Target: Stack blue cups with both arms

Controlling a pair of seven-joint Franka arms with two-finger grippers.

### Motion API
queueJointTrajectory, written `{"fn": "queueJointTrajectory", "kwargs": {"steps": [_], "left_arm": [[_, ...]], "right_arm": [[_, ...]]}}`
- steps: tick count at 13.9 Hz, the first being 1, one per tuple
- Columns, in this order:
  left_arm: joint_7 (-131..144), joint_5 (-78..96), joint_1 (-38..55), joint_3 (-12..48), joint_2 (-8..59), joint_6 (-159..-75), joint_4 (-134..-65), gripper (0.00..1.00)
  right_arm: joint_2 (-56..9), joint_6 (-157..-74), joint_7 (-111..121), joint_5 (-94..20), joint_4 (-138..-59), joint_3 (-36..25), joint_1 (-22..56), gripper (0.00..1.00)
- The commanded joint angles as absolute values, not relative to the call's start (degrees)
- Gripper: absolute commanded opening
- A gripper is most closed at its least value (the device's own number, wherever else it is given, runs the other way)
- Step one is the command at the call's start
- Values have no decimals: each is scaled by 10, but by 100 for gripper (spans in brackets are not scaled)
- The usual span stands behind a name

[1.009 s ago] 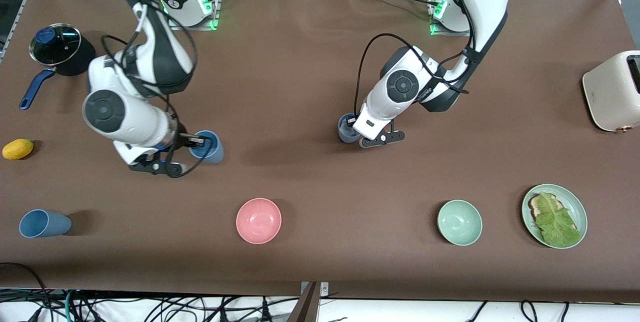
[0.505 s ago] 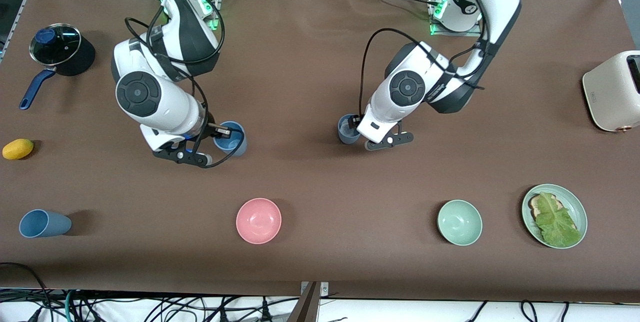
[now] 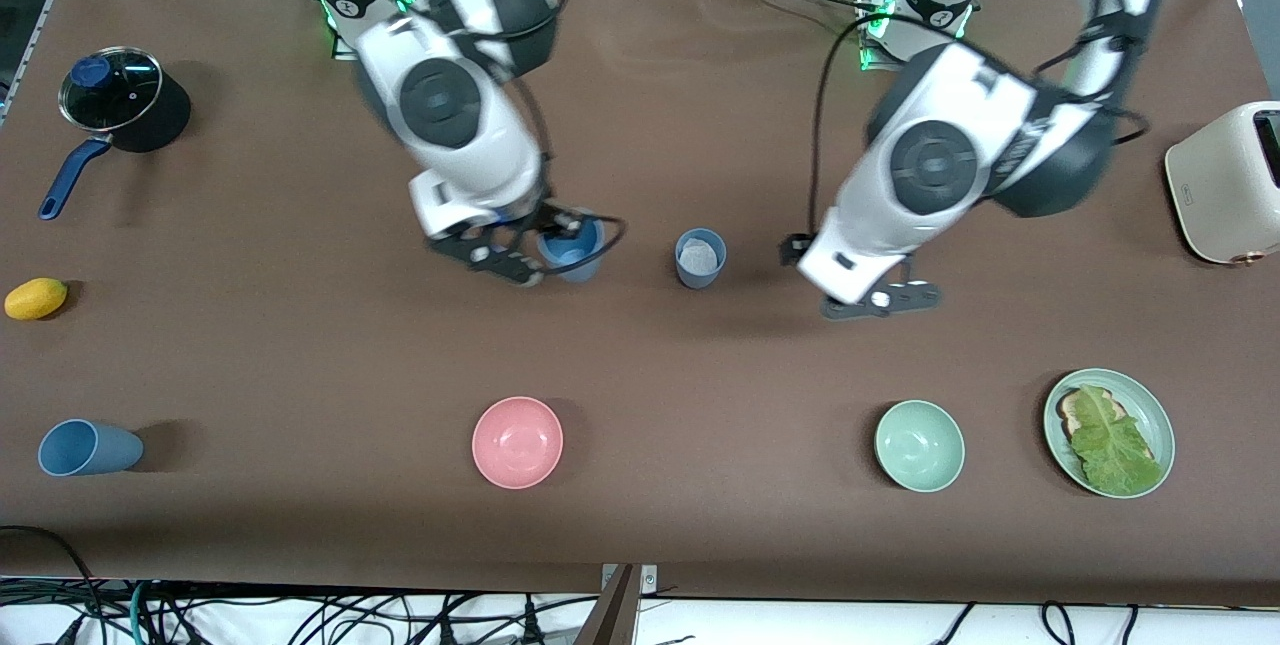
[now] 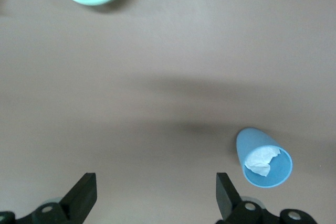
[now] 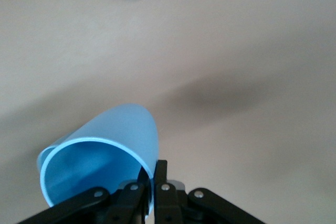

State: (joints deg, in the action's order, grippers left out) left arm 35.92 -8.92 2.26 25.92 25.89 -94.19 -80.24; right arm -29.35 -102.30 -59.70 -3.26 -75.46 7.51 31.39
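The blue cup in my right gripper needs to be released inside the upright blue cup with the white scrap (image 3: 701, 253), where my gripper needs to let go of it.
One blue cup (image 3: 699, 258) stands upright mid-table with a white scrap inside; it also shows in the left wrist view as the blue cup (image 4: 262, 158). My left gripper (image 3: 800, 251) hangs open and empty above the table beside that cup, toward the left arm's end, its left gripper (image 4: 155, 198) jaws wide apart. My right gripper (image 3: 556, 233) is shut on the rim of a second blue cup (image 3: 578, 255), carried tilted just beside the standing one. In the right wrist view, the right gripper (image 5: 152, 182) pinches that cup's (image 5: 105, 156) wall. A third blue cup (image 3: 88, 448) lies on its side near the front edge.
A pink bowl (image 3: 517, 442), a green bowl (image 3: 919, 445) and a green plate (image 3: 1152, 405) with toast and lettuce sit nearer the front camera. A black pot (image 3: 150, 115) and a yellow fruit (image 3: 35, 298) lie at the right arm's end. A cream toaster (image 3: 1225, 180) stands at the left arm's end.
My left gripper opened, let go of the standing cup, rose and drew away toward the left arm's end. My right arm carried its cup across the table up close to the standing cup.
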Motion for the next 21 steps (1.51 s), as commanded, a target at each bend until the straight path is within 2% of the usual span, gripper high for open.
{"fn": "queueJointTrajectory", "kwargs": {"steps": [1, 3, 7, 10, 15, 21], "left_arm": [[288, -90, -17, 266, 221, -908, -791, 100], [252, -89, -30, 267, 197, -874, -790, 100], [190, -42, -71, 260, 156, -846, -790, 100], [114, -19, -57, 199, 105, -850, -816, 100], [28, 29, -5, 78, -9, -955, -989, 100], [16, 24, -10, 75, -11, -940, -994, 100]], "right_arm": [[-373, -1012, -680, -33, -640, 69, 365, 0], [-407, -1026, -701, -33, -609, 69, 384, 0], [-435, -1088, -744, -37, -609, 71, 405, 0], [-446, -1089, -745, -39, -609, 72, 413, 0], [-447, -1085, -748, -66, -610, 76, 413, 0], [-459, -1089, -746, -65, -613, 76, 414, 0]]}}
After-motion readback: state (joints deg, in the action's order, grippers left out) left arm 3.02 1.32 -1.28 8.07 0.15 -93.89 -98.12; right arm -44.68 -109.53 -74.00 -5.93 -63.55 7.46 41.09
